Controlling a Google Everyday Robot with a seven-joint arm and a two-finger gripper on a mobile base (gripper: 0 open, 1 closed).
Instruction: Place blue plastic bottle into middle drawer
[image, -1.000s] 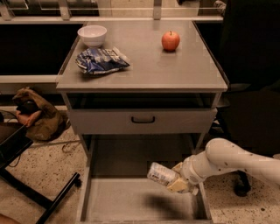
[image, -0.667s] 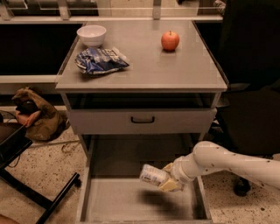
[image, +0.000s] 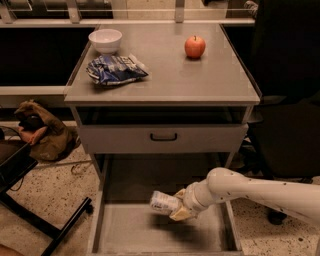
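Next, my gripper lets go of the white plastic bottle on the middle drawer's grey bottom, midway (image: 166, 214) between its sides. The bottle is still held just above that floor.
The white plastic bottle (image: 164, 202) lies on its side in my gripper (image: 180, 206), its white cap end pointing left. My gripper is shut on it and holds it a little above the floor of the middle drawer (image: 125, 230). The drawer is pulled out, wide, grey and shallow, with a dark shadow under the bottle. My white arm (image: 250, 191) reaches in from the right, over the drawer's right wall.
On the cabinet top (image: 200, 80) stand a white bowl (image: 105, 40), a blue-and-white snack bag (image: 115, 69) and a red apple (image: 195, 47). A shut drawer front with a black handle (image: 164, 136) is above. A brown bag (image: 40, 131) lies left on the floor; a dark chair (image: 287, 100) stands right.
My gripper has carried the bottle leftward and slightly lower, from the drawer's right side toward its middle.
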